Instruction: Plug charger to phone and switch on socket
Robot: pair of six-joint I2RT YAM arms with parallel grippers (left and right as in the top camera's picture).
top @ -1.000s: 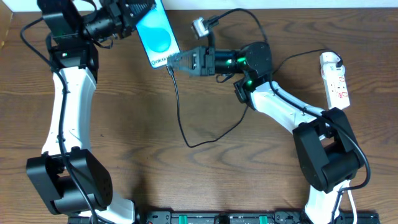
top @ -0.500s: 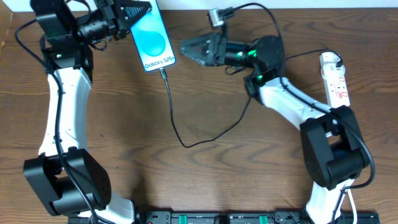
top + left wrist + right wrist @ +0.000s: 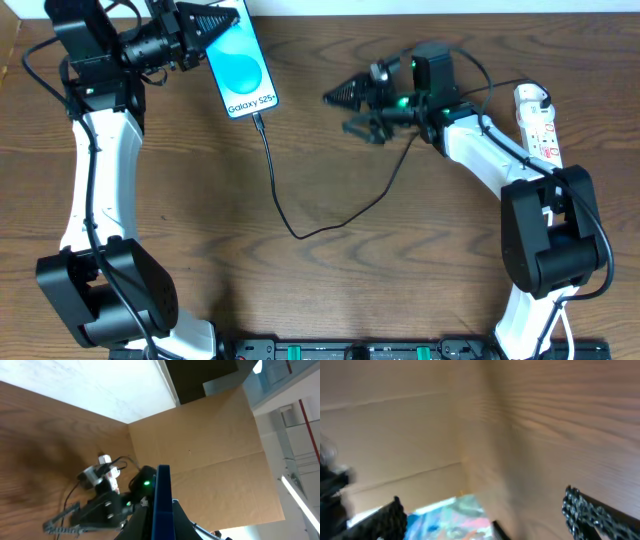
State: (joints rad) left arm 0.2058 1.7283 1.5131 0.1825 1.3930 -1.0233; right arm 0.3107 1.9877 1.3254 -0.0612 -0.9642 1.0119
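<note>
My left gripper is going to let go of the phone on the table inside the black cable's loop [image 3: 354, 172], close to my right gripper.
My left gripper [image 3: 215, 22] is shut on the top end of the phone [image 3: 240, 66] and holds it tilted above the table's back left. The cyan screen faces up. The black charger cable [image 3: 275, 195] has its plug tip in the phone's lower end [image 3: 258, 116]; it hangs down, then loops right. In the left wrist view the phone [image 3: 163, 495] shows edge-on between my jaws [image 3: 162, 527]. My right gripper [image 3: 352, 108] is open and empty, right of the phone and apart from it. In the blurred right wrist view it [image 3: 490, 515] is wide open. The white socket [image 3: 541, 130] lies at the far right.
The cable's far part [image 3: 395, 175] runs under my right arm [image 3: 480, 150]. A white plug [image 3: 530, 97] and dark cords sit at the socket's back end. A black rail [image 3: 350, 350] runs along the front edge. Cardboard walls [image 3: 200, 440] stand at the table's sides.
My right gripper has let go of the plug tip at the phone and pulled back to the right, open. My left gripper has shifted the phone slightly left, with the cable still in it.
</note>
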